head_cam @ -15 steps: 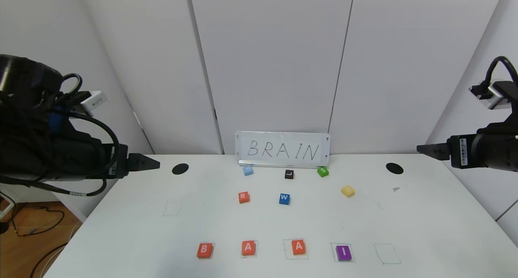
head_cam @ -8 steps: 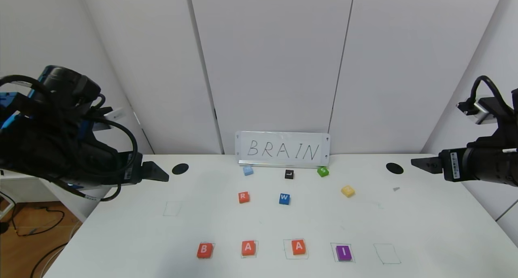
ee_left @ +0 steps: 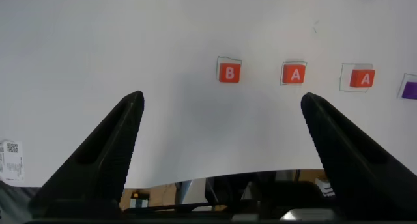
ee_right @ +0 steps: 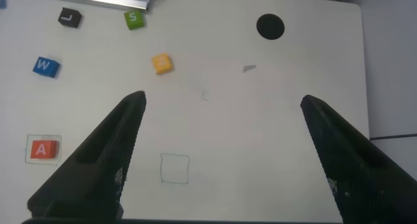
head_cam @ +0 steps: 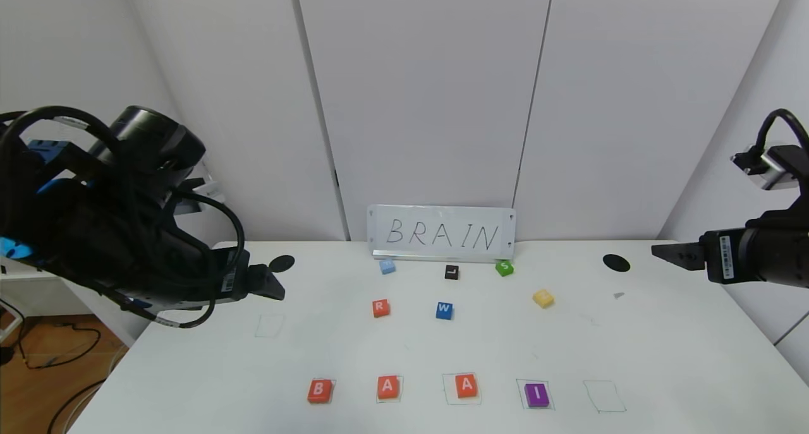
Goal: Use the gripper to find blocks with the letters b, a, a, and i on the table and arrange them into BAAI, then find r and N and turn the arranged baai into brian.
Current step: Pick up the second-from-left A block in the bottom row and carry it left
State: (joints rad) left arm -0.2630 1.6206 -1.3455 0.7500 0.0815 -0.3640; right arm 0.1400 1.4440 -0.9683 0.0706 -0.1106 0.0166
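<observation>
The R block belongs in the square by the B block. So my left gripper needs to next close on the sides of the A block [head_cam: 388, 388] [ee_left: 294, 74] beside the B block.
On the white table [head_cam: 189, 371], four blocks lie in a front row: orange-red B [head_cam: 319, 390], A [head_cam: 388, 387], A [head_cam: 466, 385] and purple I [head_cam: 536, 395]. The B [ee_left: 229, 72], both A blocks and an edge of the I also show in the left wrist view. The orange-red R block [head_cam: 380, 307] lies behind them at the middle. The yellow N block [head_cam: 543, 298] lies to the right; it also shows in the right wrist view [ee_right: 162, 63]. My left gripper [head_cam: 268, 282] is open and empty above the table's left side. My right gripper [head_cam: 663, 252] is open and empty above the right edge.
A sign reading BRAIN [head_cam: 441, 233] stands at the back. Before it lie a light-blue block [head_cam: 387, 266], a black L block [head_cam: 451, 271], a green S block [head_cam: 504, 268] and a blue W block [head_cam: 444, 310]. Empty pen squares are at the front right [head_cam: 605, 396] and left [head_cam: 269, 325].
My left arm has swung right and down over the table's left side. My right arm dipped, then came back up slightly. No block has moved.
</observation>
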